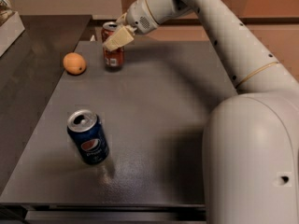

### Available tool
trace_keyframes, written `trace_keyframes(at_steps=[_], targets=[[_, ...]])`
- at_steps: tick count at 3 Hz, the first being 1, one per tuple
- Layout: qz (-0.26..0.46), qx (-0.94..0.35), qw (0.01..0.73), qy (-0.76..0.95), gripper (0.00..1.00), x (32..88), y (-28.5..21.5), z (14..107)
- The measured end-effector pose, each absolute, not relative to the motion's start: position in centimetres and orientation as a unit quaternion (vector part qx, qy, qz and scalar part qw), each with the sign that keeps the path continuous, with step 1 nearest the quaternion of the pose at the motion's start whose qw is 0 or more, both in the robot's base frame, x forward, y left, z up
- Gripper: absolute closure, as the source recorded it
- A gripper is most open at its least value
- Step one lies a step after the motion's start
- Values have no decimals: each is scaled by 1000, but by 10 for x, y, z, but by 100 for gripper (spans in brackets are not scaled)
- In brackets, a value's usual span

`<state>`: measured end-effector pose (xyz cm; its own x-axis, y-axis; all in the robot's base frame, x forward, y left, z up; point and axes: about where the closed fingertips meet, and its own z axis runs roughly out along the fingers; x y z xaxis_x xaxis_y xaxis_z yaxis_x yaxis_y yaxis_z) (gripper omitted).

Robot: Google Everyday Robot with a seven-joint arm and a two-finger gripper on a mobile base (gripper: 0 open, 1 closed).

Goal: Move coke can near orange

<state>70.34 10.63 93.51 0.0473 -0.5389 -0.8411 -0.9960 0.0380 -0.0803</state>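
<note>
Next, I set the coke can on the grey table (pixel 102 73) beside the orange, on the side toward my arm, with my gripper.
The coke can (pixel 113 56), red-brown with a silver top, stands upright near the far left of the grey table (pixel 154 120). My gripper (pixel 115 36) reaches in from the upper right and is shut on the can's upper part, its pale fingers (pixel 117 38) across the front. The orange (pixel 74 63) lies on the table a short way left of the can, apart from it.
A dark blue Pepsi can (pixel 88 137) stands upright at the near left of the table. My arm and white base (pixel 252 162) fill the right side. A darker counter (pixel 28 78) runs along the left, with a pale box (pixel 7 24) at its far end.
</note>
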Motion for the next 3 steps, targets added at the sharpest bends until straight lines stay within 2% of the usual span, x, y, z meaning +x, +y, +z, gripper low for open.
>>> trace_keyframes(at_steps=[3], targets=[[300,-664,345,592,100,690,144,927]])
